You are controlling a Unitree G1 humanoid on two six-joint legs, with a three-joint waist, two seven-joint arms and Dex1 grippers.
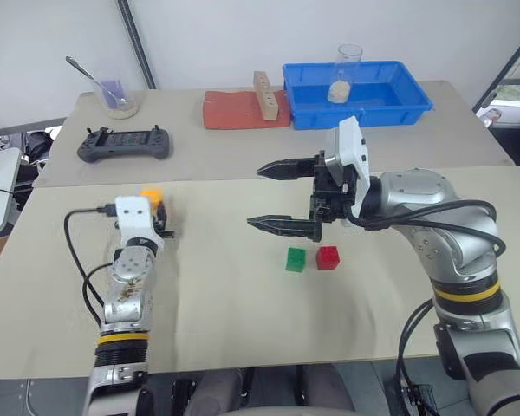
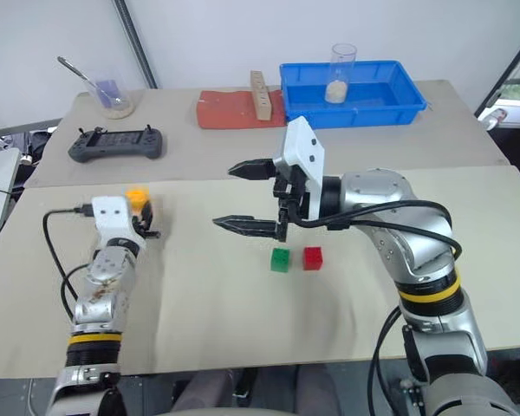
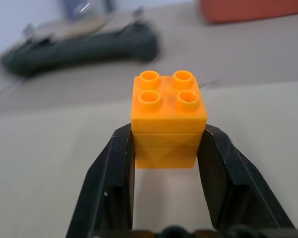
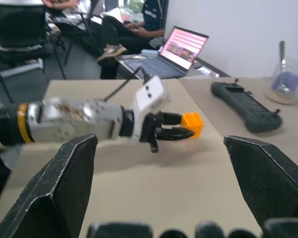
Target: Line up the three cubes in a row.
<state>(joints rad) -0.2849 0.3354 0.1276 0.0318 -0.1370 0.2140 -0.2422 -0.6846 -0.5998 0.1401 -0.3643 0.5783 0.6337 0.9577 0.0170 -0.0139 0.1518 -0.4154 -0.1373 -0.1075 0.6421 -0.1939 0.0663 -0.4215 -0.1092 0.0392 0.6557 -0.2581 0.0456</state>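
Note:
I need to let go of the orange-yellow cube with my left gripper on the table point(image 1: 261, 256) beside the green cube, opposite the red cube.
My left gripper point(image 3: 166, 134) is shut on the orange-yellow cube point(image 3: 168, 121), studs up, held just above the table point(image 1: 243, 329) at its left side. The same cube point(image 1: 151, 196) shows past the left wrist in the head view. The green cube point(image 1: 295, 259) and the red cube point(image 1: 328, 257) sit side by side on the table at the centre, a small gap between them. My right gripper point(image 1: 256, 198) hangs open above and just left of the green cube, pointing left toward the left gripper point(image 4: 181, 132), its fingers wide apart with nothing between them.
On the far table lie a black controller point(image 1: 124, 143), a red mat point(image 1: 230, 111) with a tall tan wooden block point(image 1: 264, 95), a blue bin point(image 1: 364, 114) holding a clear glass point(image 1: 347, 74), and a jar with a spoon point(image 1: 114, 94). A laptop point(image 4: 181, 47) and seated people are off to the left.

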